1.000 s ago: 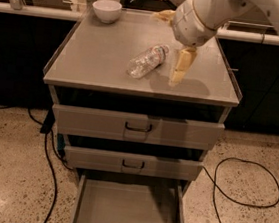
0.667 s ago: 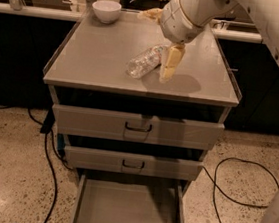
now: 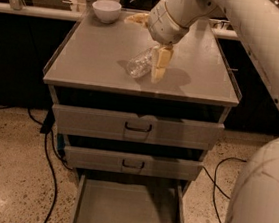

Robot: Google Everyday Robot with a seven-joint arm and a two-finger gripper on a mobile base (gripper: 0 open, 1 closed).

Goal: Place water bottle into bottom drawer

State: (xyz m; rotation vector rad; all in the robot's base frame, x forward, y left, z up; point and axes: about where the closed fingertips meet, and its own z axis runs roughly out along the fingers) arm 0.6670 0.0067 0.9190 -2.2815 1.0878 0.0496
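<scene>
Next, the gripper closes around the water bottle's far end (image 3: 151, 55), which is the end farther away from the drawers.
The water bottle (image 3: 137, 65), clear and crinkled, lies on its side on the grey cabinet top (image 3: 95, 58), near the middle. My gripper (image 3: 149, 46) hangs over the bottle's right end and is open. One pale yellow finger (image 3: 159, 64) points down and touches or overlaps the bottle's right side. The other finger (image 3: 136, 18) sticks out to the left behind it. The bottom drawer (image 3: 123, 213) is pulled out at the foot of the cabinet, and its flat grey floor is bare.
A white bowl (image 3: 106, 10) stands at the back left of the cabinet top. The two upper drawers (image 3: 137, 127) with black handles are shut. Black cables (image 3: 48, 158) trail over the speckled floor on both sides. My arm (image 3: 266, 57) fills the right side of the view.
My gripper has moved left across the cabinet top and now stands against the bottle's right end. The bottle lies where it was before.
</scene>
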